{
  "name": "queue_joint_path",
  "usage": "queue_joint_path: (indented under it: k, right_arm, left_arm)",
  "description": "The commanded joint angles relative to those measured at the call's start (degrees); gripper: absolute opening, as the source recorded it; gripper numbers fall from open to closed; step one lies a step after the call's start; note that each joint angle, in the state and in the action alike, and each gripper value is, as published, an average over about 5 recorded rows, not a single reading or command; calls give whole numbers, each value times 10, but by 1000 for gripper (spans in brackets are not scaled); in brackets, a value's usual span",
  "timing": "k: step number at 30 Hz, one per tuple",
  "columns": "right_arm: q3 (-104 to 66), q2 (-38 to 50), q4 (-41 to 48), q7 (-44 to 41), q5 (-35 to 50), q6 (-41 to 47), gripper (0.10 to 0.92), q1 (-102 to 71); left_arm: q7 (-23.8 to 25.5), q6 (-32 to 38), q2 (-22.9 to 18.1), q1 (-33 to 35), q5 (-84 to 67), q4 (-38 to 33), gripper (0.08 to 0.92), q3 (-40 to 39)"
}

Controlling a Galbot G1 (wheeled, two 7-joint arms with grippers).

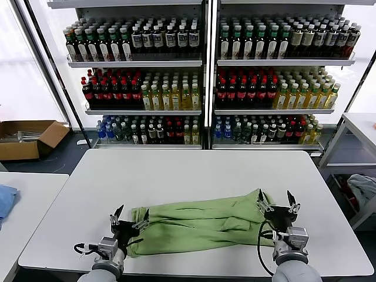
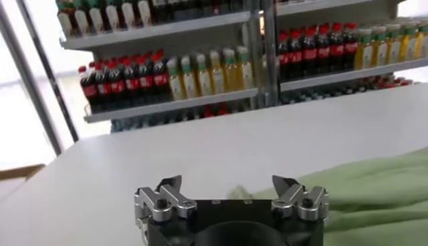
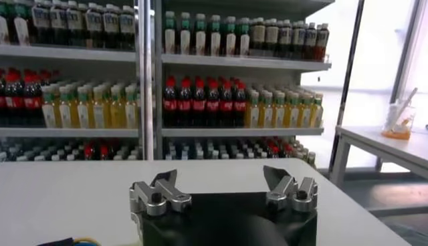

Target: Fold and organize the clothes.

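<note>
The long shirt has my right gripper over one end, so next my left gripper pinches the opposite end (image 1: 138,215), pulls the shirt clear and folds it shorter.
The clothes, a light green shirt (image 1: 200,223), lie folded into a long band across the near part of the white table (image 1: 194,170). My left gripper (image 1: 130,216) stands open at the band's left end, with nothing between its fingers. Over the right end, my right gripper (image 1: 276,202) is open and empty too. In the left wrist view the green cloth (image 2: 374,194) lies beside and beyond the open left gripper (image 2: 231,182). The right wrist view shows only the open right gripper (image 3: 221,175) over bare table; the shirt is out of sight there.
Shelves of drink bottles (image 1: 200,76) stand behind the table. A second white table (image 1: 23,205) at the left carries a blue cloth (image 1: 6,200). A cardboard box (image 1: 26,138) sits on the floor at the left. Another table (image 1: 358,132) and a grey-blue cloth (image 1: 363,191) are at the right.
</note>
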State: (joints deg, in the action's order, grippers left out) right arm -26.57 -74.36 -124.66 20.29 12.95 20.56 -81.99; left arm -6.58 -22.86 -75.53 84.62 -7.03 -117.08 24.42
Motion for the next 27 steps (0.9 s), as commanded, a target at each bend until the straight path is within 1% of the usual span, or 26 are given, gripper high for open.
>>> queue_joint_path:
  k: [1,6,12,14,18,27]
  right_arm:
    - [-2,2,-21,0,4,-10,822,-8]
    - [-1,2,-21,-1,5,-11,823,-9]
    - [-1,1,-19,-1,5,-12,823,-9]
    - [0,1,-18,-1,5,-13,823,-10]
    - [1,0,-15,-1,4,-16,823,-13]
    - [1,1,-15,1,2,-13,823,-8]
  left_arm:
    - [-14,-18,-34,22,-24,-1,823,8]
    - [-18,-27,-41,13,-54,20,823,11]
    - [-18,-32,-44,13,-69,28,820,9]
    - [-17,-32,-44,14,-73,30,806,8]
    - [-14,-30,-44,16,-80,36,719,10]
    - [-11,-16,-43,14,-86,39,459,16]
